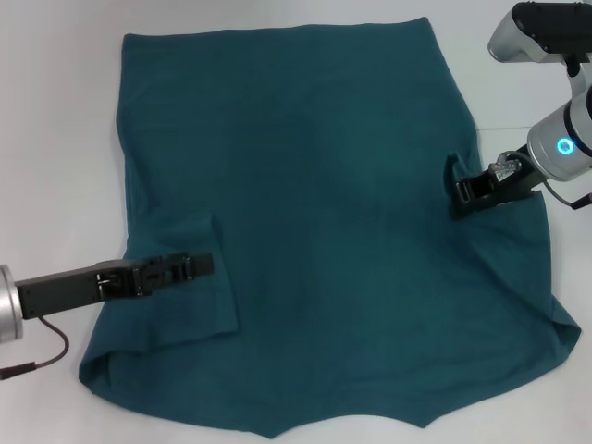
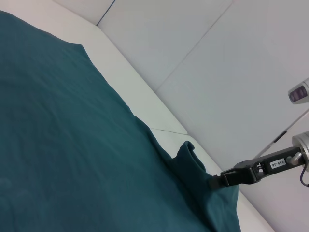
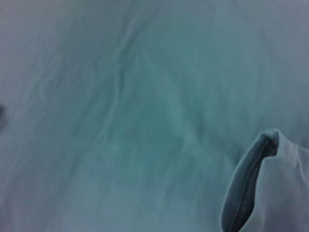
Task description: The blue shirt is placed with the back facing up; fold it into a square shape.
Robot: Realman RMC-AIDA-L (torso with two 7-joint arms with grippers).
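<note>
Next, I release the sleeve's edge from my right gripper on the blue shirt's flat body (image 1: 418,193), a little inward from the shirt's raised bunch.
The blue shirt (image 1: 314,213) lies spread flat on the white table, plain side up. Its left sleeve (image 1: 185,305) is folded inward onto the body. My left gripper (image 1: 205,265) lies low across that flap, shut on the flap's inner edge. On the opposite side my right gripper (image 1: 460,191) is shut on the other sleeve's edge, pinching a small raised bunch of cloth (image 1: 453,169). The left wrist view shows the right gripper (image 2: 215,181) holding that lifted bunch (image 2: 189,157). Shirt fabric (image 3: 145,121) fills the right wrist view, with a curled sleeve hem (image 3: 256,183) close by.
The white table (image 1: 55,139) shows bare around the shirt on the left, far side and right. The shirt's lower edge runs near the bottom of the head view. A white wall or panel (image 2: 217,58) rises beyond the table's far side.
</note>
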